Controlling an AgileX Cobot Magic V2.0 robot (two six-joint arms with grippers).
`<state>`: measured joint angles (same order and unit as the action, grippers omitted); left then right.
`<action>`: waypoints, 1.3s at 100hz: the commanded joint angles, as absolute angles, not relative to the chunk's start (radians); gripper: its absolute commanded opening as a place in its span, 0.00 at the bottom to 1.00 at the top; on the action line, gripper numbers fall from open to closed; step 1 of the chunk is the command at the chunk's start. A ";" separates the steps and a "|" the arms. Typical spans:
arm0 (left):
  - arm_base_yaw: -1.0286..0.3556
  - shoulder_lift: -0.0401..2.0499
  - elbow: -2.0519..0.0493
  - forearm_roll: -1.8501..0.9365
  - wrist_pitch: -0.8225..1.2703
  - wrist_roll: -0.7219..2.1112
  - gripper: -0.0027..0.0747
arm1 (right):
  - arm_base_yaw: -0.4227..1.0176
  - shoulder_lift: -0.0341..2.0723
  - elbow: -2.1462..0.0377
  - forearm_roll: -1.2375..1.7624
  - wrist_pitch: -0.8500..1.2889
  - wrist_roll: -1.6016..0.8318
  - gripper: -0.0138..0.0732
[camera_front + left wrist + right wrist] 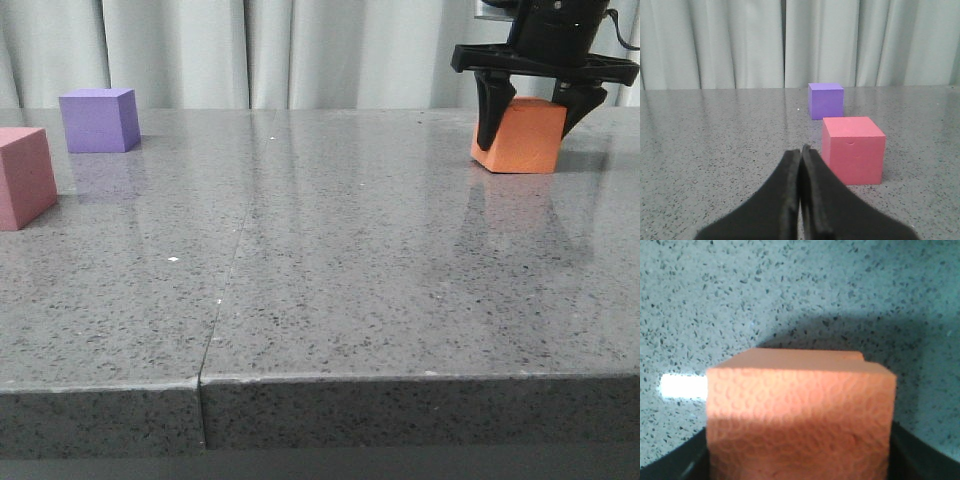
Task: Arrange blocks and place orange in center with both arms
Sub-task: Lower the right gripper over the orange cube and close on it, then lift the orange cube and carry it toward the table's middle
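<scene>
Next, my right gripper lets go of the orange cube on the grey table (318, 173) close beside the seam, toward the curtain.
The orange cube (527, 128) (800, 405) sits on the grey table at the far right. My right gripper (527, 142) (798, 460) comes down over it, a black finger pressed against each side, shut on it. At the far left edge stands the pink cube (22, 178) (853, 150), with the purple cube (98, 120) (826, 100) behind it, a small gap between them. My left gripper (801, 150) is out of the front view. In the left wrist view it hovers low over the table, shut and empty, just short of the pink cube and to one side of it.
The speckled grey table (330, 290) has a seam (225, 290) running from front to back left of centre. Its front edge (400, 378) is near the camera. A pale curtain (300, 50) hangs behind the table.
</scene>
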<state>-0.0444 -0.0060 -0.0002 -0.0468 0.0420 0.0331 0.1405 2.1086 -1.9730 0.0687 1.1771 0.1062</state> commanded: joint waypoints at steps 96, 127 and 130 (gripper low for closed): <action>-0.043 -0.035 0.042 -0.053 -0.041 0.034 0.01 | 0.305 2.046 -2.246 0.094 1.330 0.221 0.45; -0.043 -0.035 0.042 -0.053 -0.041 0.034 0.01 | 0.449 2.049 -2.246 0.095 1.276 0.321 0.45; -0.043 -0.035 0.042 -0.053 -0.041 0.034 0.01 | 0.461 2.049 -2.246 0.095 1.261 0.338 0.45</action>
